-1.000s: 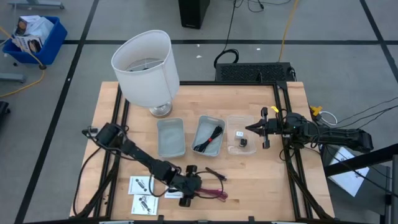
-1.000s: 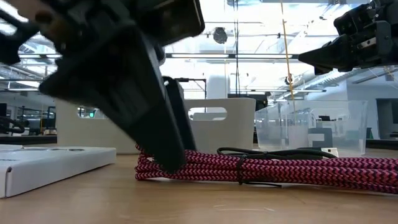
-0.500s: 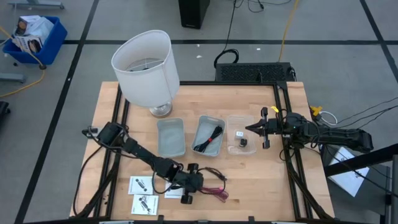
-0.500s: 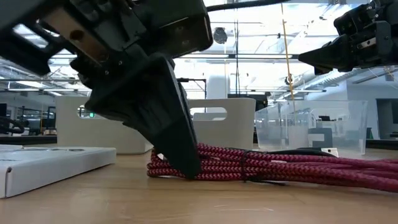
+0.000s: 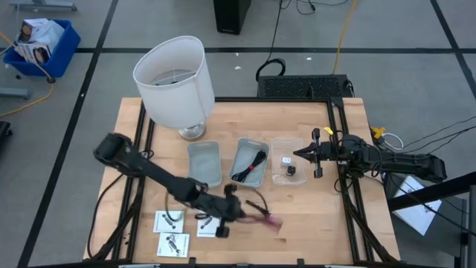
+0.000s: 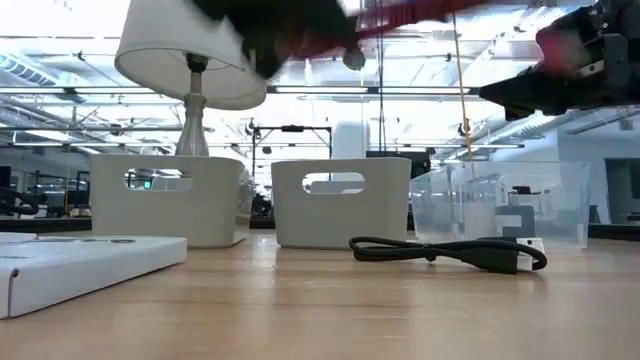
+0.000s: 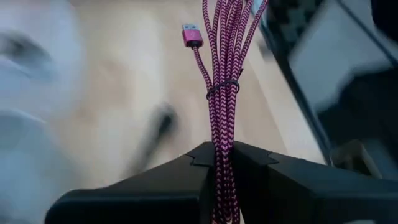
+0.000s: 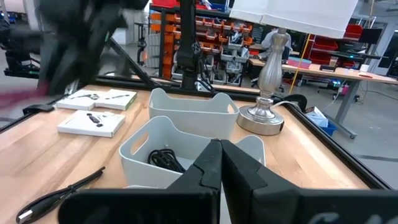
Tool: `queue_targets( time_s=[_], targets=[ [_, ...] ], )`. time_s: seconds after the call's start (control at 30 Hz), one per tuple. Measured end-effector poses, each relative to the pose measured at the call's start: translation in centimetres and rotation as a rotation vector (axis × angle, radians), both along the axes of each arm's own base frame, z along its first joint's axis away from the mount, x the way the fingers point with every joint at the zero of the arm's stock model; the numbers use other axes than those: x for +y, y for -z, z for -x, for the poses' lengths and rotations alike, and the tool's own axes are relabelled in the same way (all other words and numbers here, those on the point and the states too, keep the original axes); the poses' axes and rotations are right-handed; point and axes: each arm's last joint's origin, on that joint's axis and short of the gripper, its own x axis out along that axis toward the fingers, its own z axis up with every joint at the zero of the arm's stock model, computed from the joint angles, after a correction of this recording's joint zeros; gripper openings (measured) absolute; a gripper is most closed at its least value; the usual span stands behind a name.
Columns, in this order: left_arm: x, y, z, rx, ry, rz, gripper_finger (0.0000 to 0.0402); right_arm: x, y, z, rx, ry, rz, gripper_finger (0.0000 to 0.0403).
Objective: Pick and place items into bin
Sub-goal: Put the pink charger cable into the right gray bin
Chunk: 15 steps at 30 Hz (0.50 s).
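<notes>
My left gripper will let go of the magenta cable in the grey bin (image 5: 251, 161), the one that has the black cable in it.
My left gripper (image 5: 239, 214) hangs above the table's near middle, shut on a magenta coiled cable (image 5: 265, 219); in the low view both are a blur at the top, the cable (image 6: 400, 12) above the bins. A thin black cable (image 6: 450, 250) lies loose on the wood. Three white packets (image 5: 169, 221) lie flat near the front left. A grey bin (image 5: 251, 160) holds another black cable, and a clear bin (image 5: 288, 160) holds a tiny black cube and a white tag. My right gripper (image 5: 301, 154) waits shut beside the clear bin. My left gripper pinches the magenta cable's bundled strands (image 7: 222, 134) between its two fingers, several strands together. The bundle runs on past the fingertips, along the fingers, to its tie (image 7: 222, 87) and plug (image 7: 191, 35). The cable is lifted clear of the table.
A big white lamp (image 5: 175, 78) stands at the far left of the table. An empty grey bin (image 5: 204, 164) stands left of the one with the black cable. Bare wood shows along the near right of the table (image 5: 320, 223).
My left gripper has shut on the magenta cable and gone up and a little toward the far edge. The cable, which lay on the wood, is now lifted clear. The black cable has stayed on the table.
</notes>
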Motion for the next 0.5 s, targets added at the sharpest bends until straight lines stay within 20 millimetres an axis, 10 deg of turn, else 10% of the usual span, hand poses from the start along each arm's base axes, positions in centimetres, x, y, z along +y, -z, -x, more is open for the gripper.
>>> queue_targets(
  time_s=[0.27,0.5],
  targets=[
    [5.2,-7.4,2.7,-0.163,-0.492,0.068,0.0038,0.0,0.0,0.0,0.002,0.0,0.0,0.0],
    [9.2,-6.6,3.3,0.004,-0.707,0.166,0.0033,0.0,0.0,0.0,0.003,0.0,-0.001,0.0]
  ],
)
